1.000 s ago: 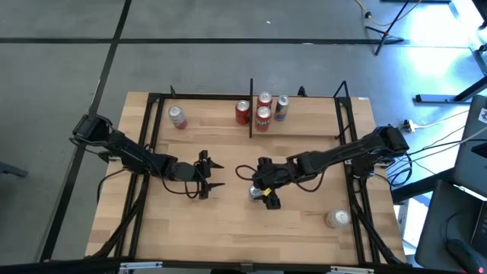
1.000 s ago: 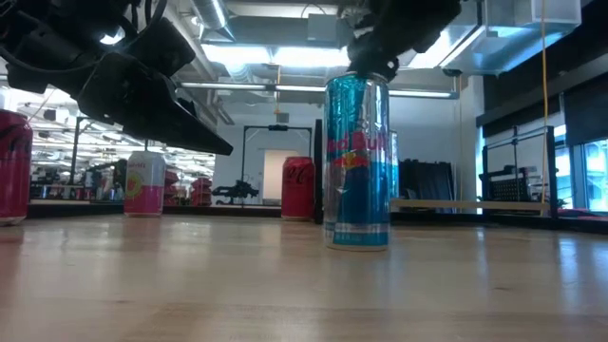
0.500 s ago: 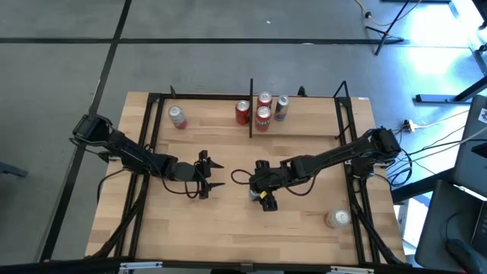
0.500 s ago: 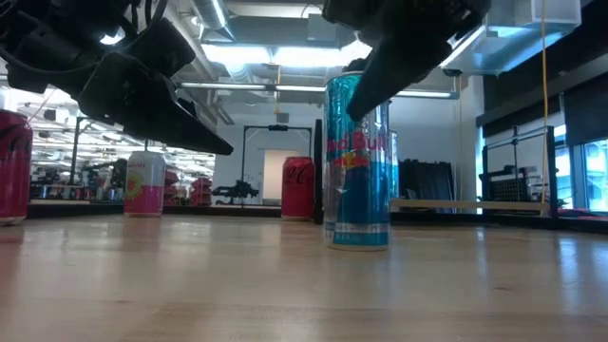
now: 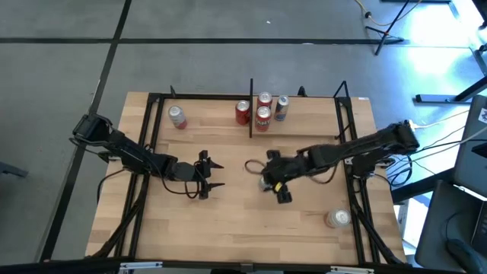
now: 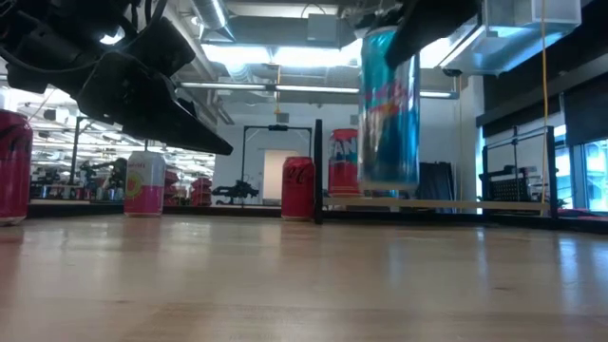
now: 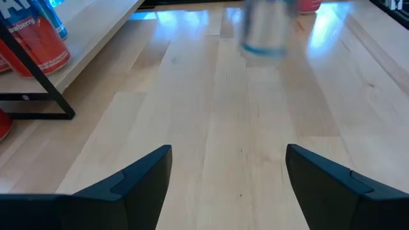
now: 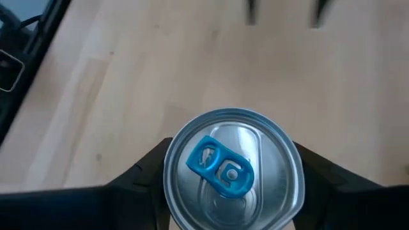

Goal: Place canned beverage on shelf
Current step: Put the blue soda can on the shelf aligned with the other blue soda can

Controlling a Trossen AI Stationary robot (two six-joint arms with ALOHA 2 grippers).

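Observation:
Next, my right gripper puts the tall blue can down and lets it go on the shelf [image 5: 279,129] in front of the other blue can. The held can still hangs above the tabletop.
A tall blue can [image 6: 388,104] hangs above the tabletop in my right gripper [image 5: 272,183], which is shut on it at the table's middle. The can's silver top with a blue tab [image 8: 233,169] shows in the right wrist view. It also shows blurred in the left wrist view [image 7: 265,29]. The shelf [image 5: 213,125], a pale board between thin black uprights, stands along the far edge. My left gripper [image 5: 209,176] is open and empty, left of the can. My right gripper pinches the can's upper wall just below the rim [image 8: 167,171] between its two fingers, one on either side. The fingers come from above, pointing down. The can hangs about upright below them, its base [image 6: 388,179] lifted clear of the table.
Several cans [image 5: 262,110] stand on the shelf beside a black middle upright [image 5: 251,106], and one pink can [image 5: 177,116] stands on the table, well to the shelf's left. Another can [image 5: 337,219] stands on the table near the front right. Black frame rails run along both sides.
My right gripper has taken hold of the blue can, which stood on the table, and has lifted it clear. It has carried the can up and a little toward the table's right and far edges.

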